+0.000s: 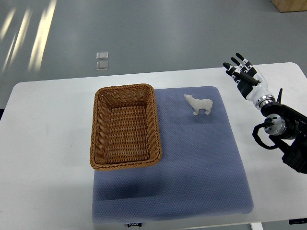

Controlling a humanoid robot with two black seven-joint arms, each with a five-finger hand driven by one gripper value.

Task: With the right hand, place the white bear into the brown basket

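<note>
I should next close my right gripper on the rear body (204,104) of the white bear, behind its head, on the side farther from the brown basket.
A small white bear (199,104) stands upright on the blue mat (192,158), to the right of the brown wicker basket (125,126). The basket is empty and sits on the mat's left part. My right hand (242,73) is over the white table at the right, beyond the mat's right edge. Its fingers are spread and hold nothing. It is clearly apart from the bear, to the bear's right and a little farther back. The left arm does not show.
The white table (48,134) carries the mat and basket. Two small clear squares (102,61) lie on the grey floor behind the table. A brown box corner (290,5) shows at the top right.
</note>
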